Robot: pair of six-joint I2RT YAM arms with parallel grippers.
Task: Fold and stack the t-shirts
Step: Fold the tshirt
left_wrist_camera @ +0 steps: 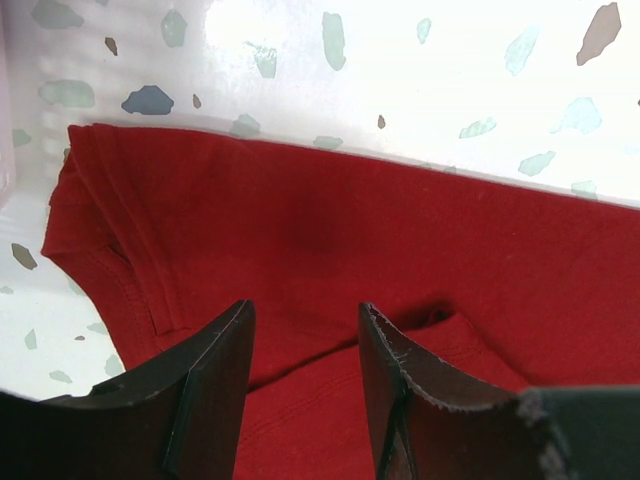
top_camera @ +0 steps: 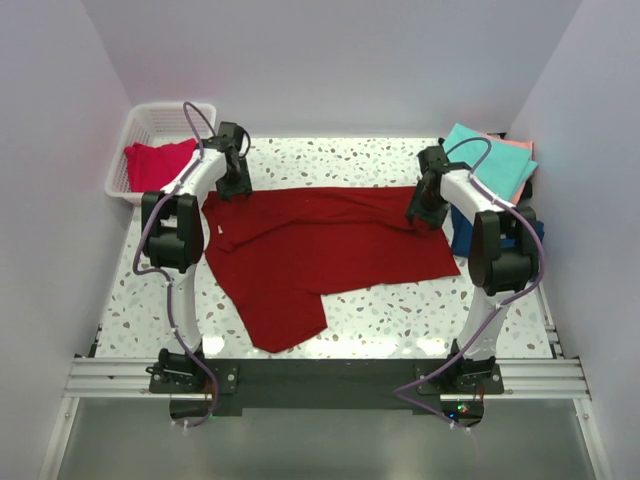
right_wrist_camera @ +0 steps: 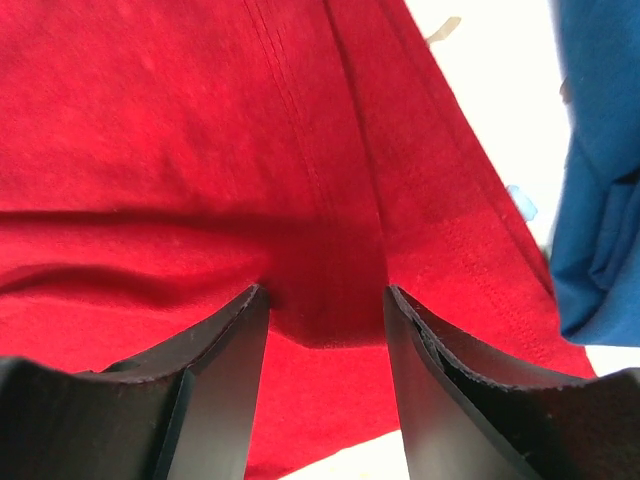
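The lower layer of the dark red t-shirt sticks out past its upper layer, so my right gripper needs to pinch the lower layer nearer me (right_wrist_camera: pixel 325 395) and move it outward.
The large dark red t-shirt (top_camera: pixel 320 250) lies spread across the middle of the table, partly folded, with one part reaching toward the near edge. My left gripper (top_camera: pixel 237 187) is open just above its far left corner, near the sleeve seam (left_wrist_camera: pixel 120 250); red cloth (left_wrist_camera: pixel 330 230) lies between and under the fingers (left_wrist_camera: pixel 215 370). My right gripper (top_camera: pixel 424 212) is open just above the shirt's far right edge (right_wrist_camera: pixel 300 150), near a hem. A teal shirt (top_camera: pixel 490 160) lies on a salmon pink one (top_camera: pixel 522 150) at the back right. A navy shirt (top_camera: pixel 463 240) lies beside them.
A white lattice basket (top_camera: pixel 135 135) at the back left holds a pinkish-red shirt (top_camera: pixel 157 160). The navy cloth (right_wrist_camera: pixel 600 200) is close to the right of my right gripper. The speckled tabletop (top_camera: pixel 400 310) shows at the front right.
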